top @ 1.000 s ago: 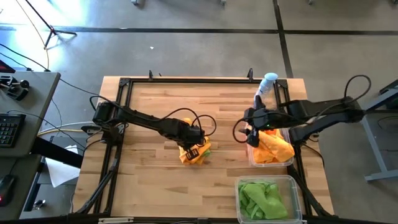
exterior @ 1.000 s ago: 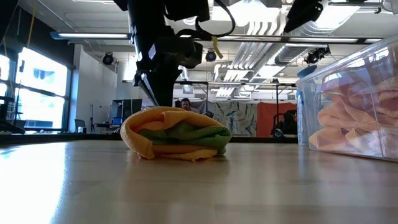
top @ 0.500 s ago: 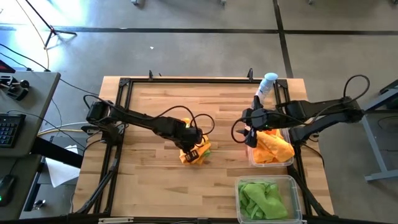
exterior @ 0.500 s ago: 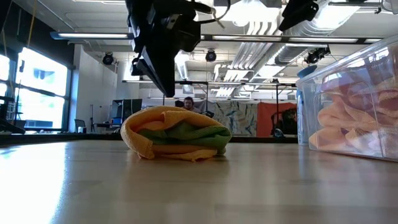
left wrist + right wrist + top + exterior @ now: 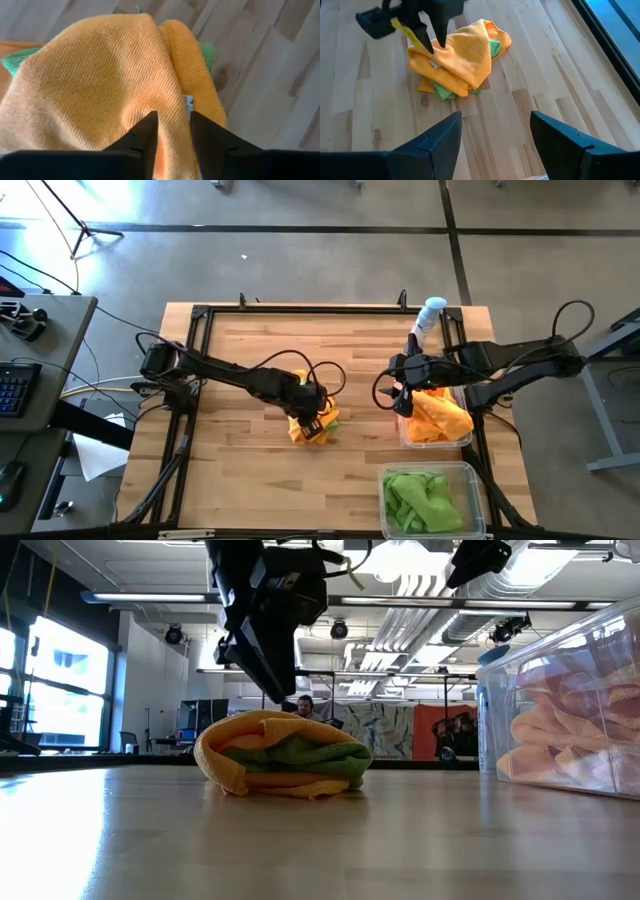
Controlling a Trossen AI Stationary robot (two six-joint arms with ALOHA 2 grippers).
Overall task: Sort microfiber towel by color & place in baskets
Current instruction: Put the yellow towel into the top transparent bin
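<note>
The orange towel wraps around the green towel, so my left gripper should pinch only the orange top fold (image 5: 167, 95), pull it free and hand it to my right gripper.
A small pile of microfiber towels (image 5: 316, 426) lies near the middle of the table, orange on top with a green one (image 5: 300, 752) folded between. My left gripper (image 5: 172, 117) points down at the top of the pile (image 5: 285, 700), its fingers a little apart. My right gripper (image 5: 495, 125) hovers open and empty at the left rim of a clear basket (image 5: 462, 438) filled with orange towels (image 5: 440, 418). A second basket (image 5: 470, 472) at the near right holds green towels (image 5: 425, 498). My left gripper's fingertips (image 5: 150, 120) stand right at the top fold of the orange towel (image 5: 100, 75), coming from above. I cannot tell whether they touch it. The pile lies on the table undisturbed.
A white-and-blue spray bottle (image 5: 430, 315) stands at the far right, behind the orange basket. A black frame (image 5: 200, 315) runs around the wooden tabletop. Bare wood lies left of and in front of the pile (image 5: 240, 470).
My left gripper has come up a little off the pile's top and shifted slightly toward the table's right, tipping as it went. The pile keeps its shape and place. My right gripper has stayed still.
</note>
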